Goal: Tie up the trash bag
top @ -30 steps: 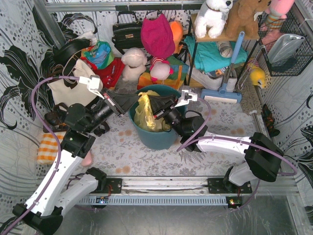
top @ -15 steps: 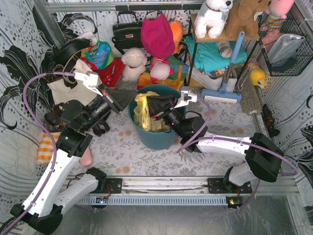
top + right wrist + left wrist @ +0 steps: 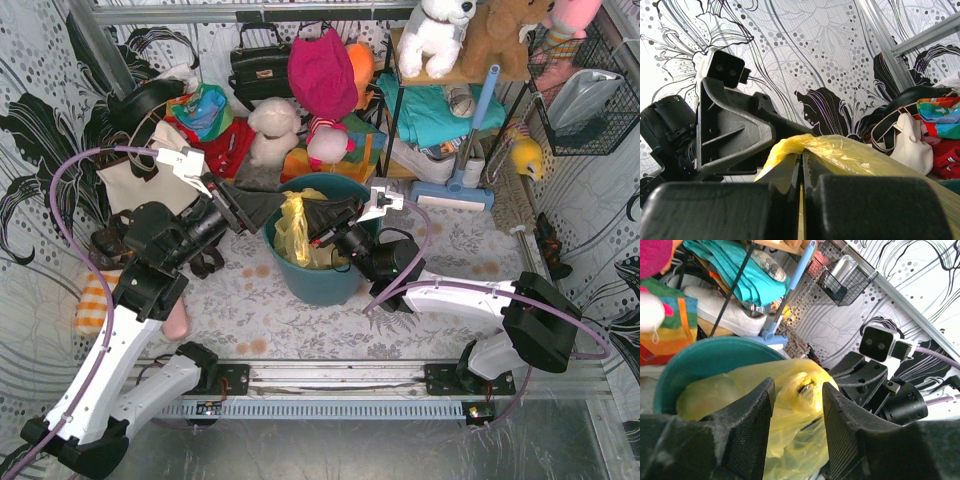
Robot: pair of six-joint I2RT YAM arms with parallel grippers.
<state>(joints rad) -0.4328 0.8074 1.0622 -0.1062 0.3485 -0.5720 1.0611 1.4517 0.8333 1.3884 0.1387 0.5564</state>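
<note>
The top of the trash bag is draped over the ends of my right gripper's fingers, so next my left gripper should pinch the gathered plastic (image 3: pixel 806 381) before my right gripper backs out.
The trash bag (image 3: pixel 293 228) is thin yellow plastic and sits in the teal bin (image 3: pixel 318 285). Its gathered top (image 3: pixel 802 385) rises between my left gripper's (image 3: pixel 797 407) fingers (image 3: pixel 747 432), which stand apart around it without pressing it. The left gripper (image 3: pixel 268 206) reaches in over the bin's left rim. My right gripper (image 3: pixel 801 167) is shut on a fold of the yellow plastic (image 3: pixel 845 150), which drapes over its fingertips. In the top view the right gripper (image 3: pixel 316 222) faces the left one across the bag's top.
Behind the bin lie plush toys (image 3: pixel 272 130), a black handbag (image 3: pixel 258 66), a cream tote (image 3: pixel 140 175) and a shelf with a blue mop (image 3: pixel 462 165). An orange checked cloth (image 3: pixel 95 300) lies at the left. A wire basket (image 3: pixel 585 95) hangs at the right wall.
My left gripper has gone from shut to open and stayed over the bin's rim. The bag's top now stands between its fingers. The right arm has barely moved.
</note>
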